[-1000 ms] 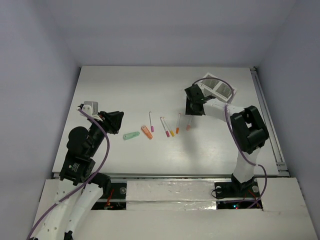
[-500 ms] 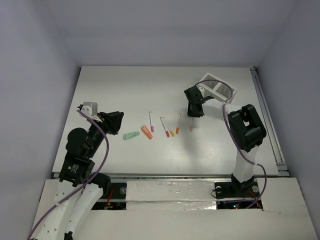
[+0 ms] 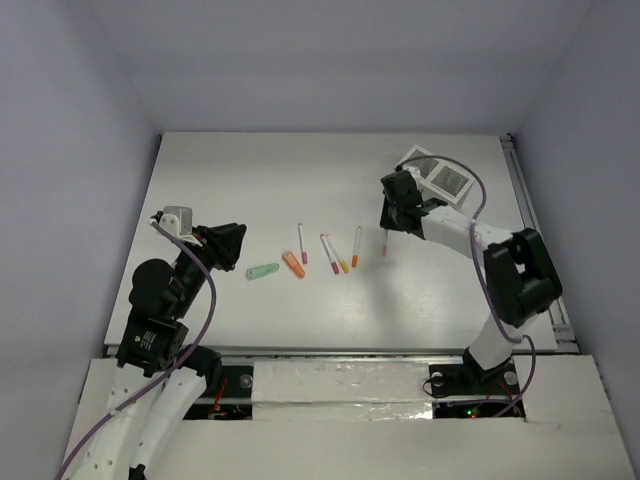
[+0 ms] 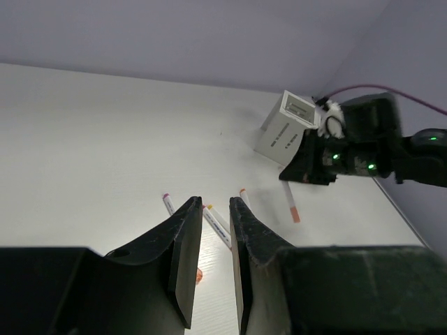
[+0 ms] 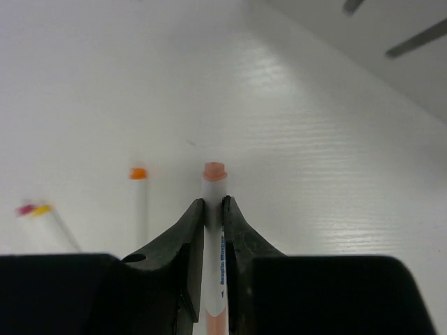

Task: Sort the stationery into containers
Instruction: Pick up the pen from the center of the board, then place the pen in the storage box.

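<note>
The robot's right gripper will release the thin white pen inside the back compartment of the white slotted holder (image 3: 417, 162). The pen is still held above the table.
My right gripper (image 3: 390, 226) is shut on a thin white pen with a pale orange cap (image 3: 384, 244), and holds it above the table just left of the white slotted holder (image 3: 442, 178). The right wrist view shows the pen (image 5: 214, 183) pinched between the jaws (image 5: 214, 206), cap pointing away. Four more pens, two with pink (image 3: 302, 243) caps, one yellow (image 3: 339, 256) and one orange (image 3: 356, 247), lie mid-table. The mint-green piece (image 3: 263, 271) and the stubby orange piece (image 3: 293, 264) lie left of them. My left gripper (image 3: 236, 250) is slightly open and empty, left of the mint piece.
The holder (image 4: 290, 125) stands at the far right, close to the table's right rail (image 3: 535, 240). White walls close off the back and both sides. In the left wrist view my right gripper (image 4: 318, 157) hangs in front of the holder.
My right gripper has lifted the orange-capped pen off the table and shifted a little right, its elbow swinging outward. The left arm has barely moved.
</note>
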